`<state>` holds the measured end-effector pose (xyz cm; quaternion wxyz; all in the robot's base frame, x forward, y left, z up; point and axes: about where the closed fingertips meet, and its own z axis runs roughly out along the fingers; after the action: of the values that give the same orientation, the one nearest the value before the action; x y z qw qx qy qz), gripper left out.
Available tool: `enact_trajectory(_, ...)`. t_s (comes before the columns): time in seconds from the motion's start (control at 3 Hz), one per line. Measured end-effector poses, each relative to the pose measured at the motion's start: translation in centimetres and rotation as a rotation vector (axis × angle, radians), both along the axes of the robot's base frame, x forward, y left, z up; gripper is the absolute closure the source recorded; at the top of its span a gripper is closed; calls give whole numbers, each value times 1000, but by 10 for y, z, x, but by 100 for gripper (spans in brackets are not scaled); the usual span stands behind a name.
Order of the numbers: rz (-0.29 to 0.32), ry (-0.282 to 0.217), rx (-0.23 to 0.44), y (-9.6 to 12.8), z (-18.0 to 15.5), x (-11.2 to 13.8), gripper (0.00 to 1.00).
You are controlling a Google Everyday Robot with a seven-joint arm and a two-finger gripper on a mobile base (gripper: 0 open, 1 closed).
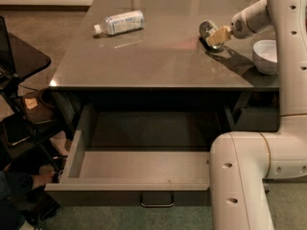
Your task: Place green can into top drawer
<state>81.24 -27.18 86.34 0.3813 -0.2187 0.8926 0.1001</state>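
Next, I put the green can, now held slightly above the table, down on the grey tabletop (229, 43) next to the white bowl and let go of it.
The green can (207, 29) shows its round silver end near the right side of the grey tabletop (158, 61). My gripper (217, 35), with tan fingers, is shut on the can and holds it slightly above the table, casting a shadow just below it. The top drawer (129, 194) is pulled wide open under the table's front edge. Its grey inside is empty, and its curved metal handle (157, 201) is at the front. My white arm runs down the right side of the view.
A clear plastic bottle with a white label (120, 22) lies on its side at the table's back left. A white bowl (266, 55) stands right of the gripper. A black stand with clutter (19, 80) and a person's hand (41, 178) are on the left.
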Motion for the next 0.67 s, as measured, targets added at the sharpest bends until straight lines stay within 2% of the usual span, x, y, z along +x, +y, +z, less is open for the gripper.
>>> enact_trajectory(0.33, 0, 0, 0, 0, 0, 0, 100)
enact_trajectory(0.67, -47, -22, -41, -17, 15, -16, 100)
